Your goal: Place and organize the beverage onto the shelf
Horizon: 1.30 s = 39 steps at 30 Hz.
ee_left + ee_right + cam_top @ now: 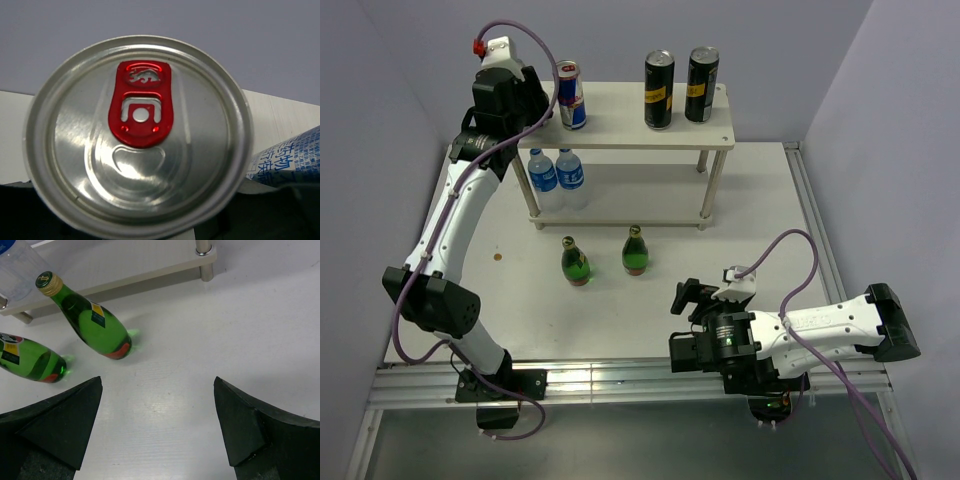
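The robot's right gripper will next move to the green bottle that is nearer to it and close around the bottle's body (636, 259) (104, 331), below the neck.
The shelf (620, 136) stands at the back of the table. On its top board, at the right, stand two black cans with yellow labels (659, 90) (701, 85). My left gripper (542, 100) is shut on a silver-and-blue can (571, 95) at the board's left end. That can's lid with its red tab (140, 135) fills the left wrist view and partly hides the fingers. Two green bottles (576, 262) (636, 251) stand on the table before the shelf. My right gripper (695, 295) hangs open and empty high over the table, with both bottles (95, 322) (30, 360) ahead to its left.
Two clear water bottles with blue labels (543, 176) (570, 174) stand on the shelf's lower tier at the left; both labels show past the board's edge. A shelf leg (203, 260) stands ahead of the right gripper. Grey walls close in the table's sides and back.
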Each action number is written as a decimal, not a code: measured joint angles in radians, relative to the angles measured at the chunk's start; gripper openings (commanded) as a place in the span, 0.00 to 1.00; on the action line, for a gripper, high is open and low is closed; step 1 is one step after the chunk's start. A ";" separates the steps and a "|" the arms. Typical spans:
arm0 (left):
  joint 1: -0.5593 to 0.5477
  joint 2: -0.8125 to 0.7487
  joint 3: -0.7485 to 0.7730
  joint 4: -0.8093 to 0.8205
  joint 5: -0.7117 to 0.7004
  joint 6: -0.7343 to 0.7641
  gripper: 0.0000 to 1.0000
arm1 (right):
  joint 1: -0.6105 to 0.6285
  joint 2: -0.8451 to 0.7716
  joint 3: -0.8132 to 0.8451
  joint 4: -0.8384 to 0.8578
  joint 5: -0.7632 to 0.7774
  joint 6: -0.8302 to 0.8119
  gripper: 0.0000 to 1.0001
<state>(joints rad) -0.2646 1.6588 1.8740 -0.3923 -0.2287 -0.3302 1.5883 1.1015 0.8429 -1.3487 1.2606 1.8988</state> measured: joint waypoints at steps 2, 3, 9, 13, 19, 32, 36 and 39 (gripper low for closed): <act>0.000 0.000 0.000 0.000 0.000 0.001 0.17 | 0.000 0.000 -0.002 0.000 -0.004 0.001 0.99; 0.000 0.000 0.000 0.000 0.002 0.004 0.22 | 0.000 0.000 -0.002 0.000 -0.005 0.001 0.99; 0.000 0.000 0.000 -0.003 0.009 0.029 0.77 | 0.000 0.000 -0.002 0.000 -0.005 0.001 0.99; -0.006 0.000 -0.004 -0.001 0.014 0.047 0.90 | 0.000 0.000 -0.006 0.000 -0.005 0.001 0.99; -0.031 0.000 -0.031 0.006 -0.010 0.071 0.93 | 0.000 -0.009 -0.021 0.000 -0.013 0.001 1.00; -0.068 -0.173 -0.186 -0.002 -0.101 0.082 0.99 | 0.000 -0.020 -0.051 0.000 -0.020 -0.007 1.00; -0.076 -0.288 -0.257 -0.010 -0.123 0.074 0.99 | 0.000 -0.017 -0.051 0.005 -0.021 -0.018 1.00; -0.116 -0.400 -0.356 -0.016 -0.153 0.055 0.99 | 0.000 -0.009 -0.052 0.039 -0.020 -0.072 1.00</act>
<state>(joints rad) -0.3809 1.2591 1.5177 -0.4080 -0.3817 -0.2752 1.5883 1.0924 0.7910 -1.3098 1.2404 1.8263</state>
